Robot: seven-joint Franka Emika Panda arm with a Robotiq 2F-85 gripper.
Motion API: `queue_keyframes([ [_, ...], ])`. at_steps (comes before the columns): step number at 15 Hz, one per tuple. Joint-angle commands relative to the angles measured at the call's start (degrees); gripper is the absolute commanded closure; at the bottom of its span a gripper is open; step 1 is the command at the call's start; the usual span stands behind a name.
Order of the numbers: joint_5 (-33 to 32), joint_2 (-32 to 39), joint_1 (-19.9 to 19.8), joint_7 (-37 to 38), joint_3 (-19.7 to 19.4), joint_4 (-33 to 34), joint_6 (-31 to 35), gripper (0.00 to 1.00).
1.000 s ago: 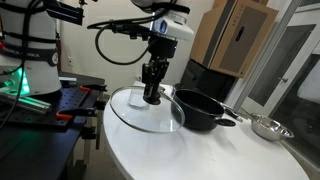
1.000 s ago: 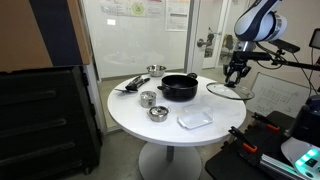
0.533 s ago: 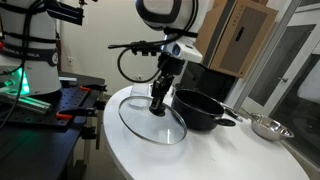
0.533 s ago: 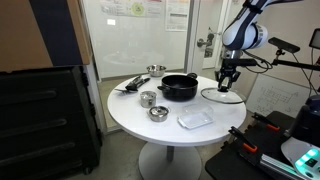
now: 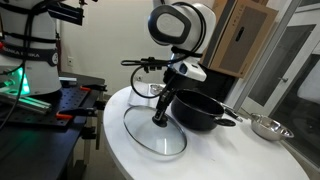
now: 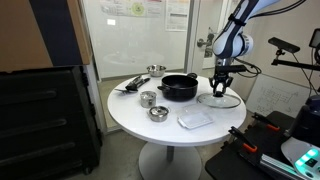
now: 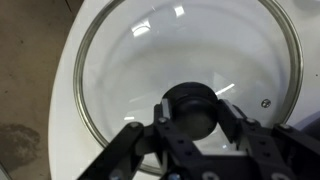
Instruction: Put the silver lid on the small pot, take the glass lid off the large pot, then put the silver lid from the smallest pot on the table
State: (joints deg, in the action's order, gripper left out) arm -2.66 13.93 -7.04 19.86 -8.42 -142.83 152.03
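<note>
The glass lid, now held low over the table, will be let go by my gripper on the white table (image 5: 159,135) (image 7: 203,78), between the large black pot and the table's near edge.
My gripper (image 5: 160,118) (image 6: 219,91) (image 7: 190,118) is shut on the black knob (image 7: 190,105) of the round glass lid (image 5: 150,135) (image 6: 222,100) (image 7: 180,45). It holds the lid low over the white table (image 5: 230,155) near the table's edge, beside the large black pot (image 5: 203,110) (image 6: 179,88), which stands open. Two small silver pots (image 6: 148,98) (image 6: 158,112) stand in front of the large pot. They each have a silver lid on.
A silver bowl (image 5: 268,127) (image 6: 155,70) sits at the table's far side, black utensils (image 6: 130,85) lie near it, and a clear plastic tray (image 6: 195,119) lies near the front edge. A black equipment bench (image 5: 60,110) stands beside the table.
My gripper has carried the glass lid down and closer to the large pot, from above the table's edge to just over the table surface.
</note>
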Motion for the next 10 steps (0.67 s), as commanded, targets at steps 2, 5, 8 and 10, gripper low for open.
queue_keyframes([
  [2,-1.0,2.7,3.0,1.8,-2.0,2.9,-0.3,0.76],
  [5,-0.7,3.7,3.9,1.8,-2.3,3.6,-0.3,0.76],
  [8,-0.5,4.3,4.4,1.5,-2.3,4.1,-0.7,0.76],
  [10,-0.3,4.4,4.6,1.4,-2.3,4.1,-0.9,0.76],
])
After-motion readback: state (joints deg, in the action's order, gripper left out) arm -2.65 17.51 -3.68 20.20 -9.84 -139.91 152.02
